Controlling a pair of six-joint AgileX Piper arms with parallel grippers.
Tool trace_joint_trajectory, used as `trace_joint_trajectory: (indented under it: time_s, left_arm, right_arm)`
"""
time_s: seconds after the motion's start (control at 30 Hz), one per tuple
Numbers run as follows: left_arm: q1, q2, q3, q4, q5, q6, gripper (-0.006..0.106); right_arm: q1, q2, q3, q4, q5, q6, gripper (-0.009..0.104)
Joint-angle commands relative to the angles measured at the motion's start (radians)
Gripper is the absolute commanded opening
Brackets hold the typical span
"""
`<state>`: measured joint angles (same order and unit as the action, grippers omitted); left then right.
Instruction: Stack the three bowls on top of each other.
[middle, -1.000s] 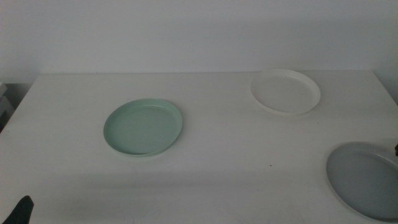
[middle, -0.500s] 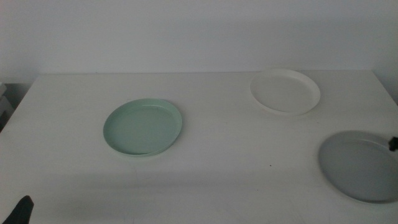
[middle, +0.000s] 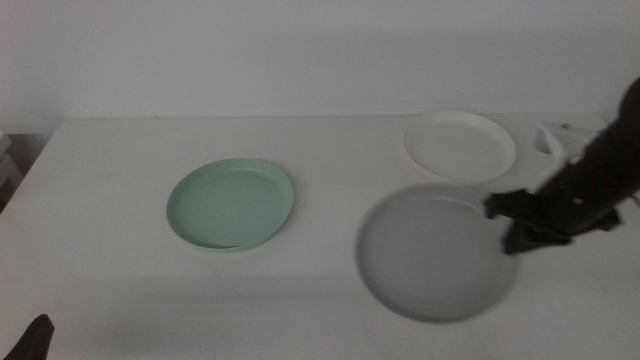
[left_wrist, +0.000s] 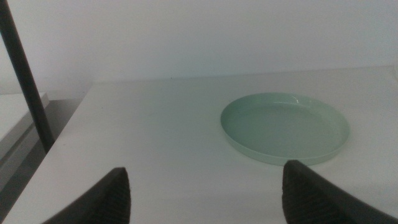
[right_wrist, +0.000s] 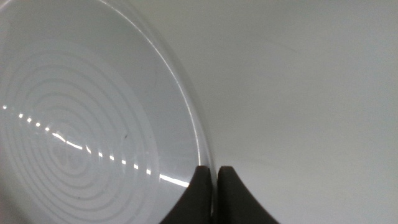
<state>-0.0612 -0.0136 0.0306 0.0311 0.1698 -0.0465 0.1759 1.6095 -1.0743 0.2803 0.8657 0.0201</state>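
Observation:
Next, my right gripper sets the grey bowl down on the table (middle: 371, 240) between the mint green bowl and the white bowl.
My right gripper (middle: 508, 222) is shut on the right rim of the grey bowl (middle: 437, 250) and holds it above the table, right of centre. In the right wrist view the jaws pinch the bowl's rim (right_wrist: 199, 134), and my right gripper (right_wrist: 214, 180) shows at the edge. The mint green bowl (middle: 230, 204) lies on the table left of centre; it also shows in the left wrist view (left_wrist: 285, 126). The white bowl (middle: 459, 146) lies at the back right. My left gripper (left_wrist: 205, 190) is open and empty, low at the front left corner (middle: 35, 338).
The white table (middle: 330, 300) runs up to a pale wall at the back. A dark upright pole (left_wrist: 25, 74) stands off the table's left side in the left wrist view.
My right arm has come in from the right and carried the grey bowl up and to the left, toward the table's middle. The left arm, green bowl and white bowl have not moved.

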Motion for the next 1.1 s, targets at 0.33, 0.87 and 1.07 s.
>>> trace_joint_trajectory:
  time_s: [0.33, 0.87, 1.07]
  left_arm:
    - [0.000, -0.013, -0.005, -0.011, -0.080, -0.008, 0.080]
    - [0.000, -0.013, -0.005, -0.011, -0.080, -0.008, 0.080]
    - [0.000, -0.013, -0.005, -0.011, -0.080, -0.008, 0.080]
  right_arm:
    - [0.104, 0.233, -0.333, 0.082, -0.055, 0.020, -0.001]
    - [0.101, 0.416, -0.417, 0.060, -0.036, -0.020, 0.003]
    - [0.101, 0.407, -0.420, 0.050, -0.007, -0.025, 0.030]
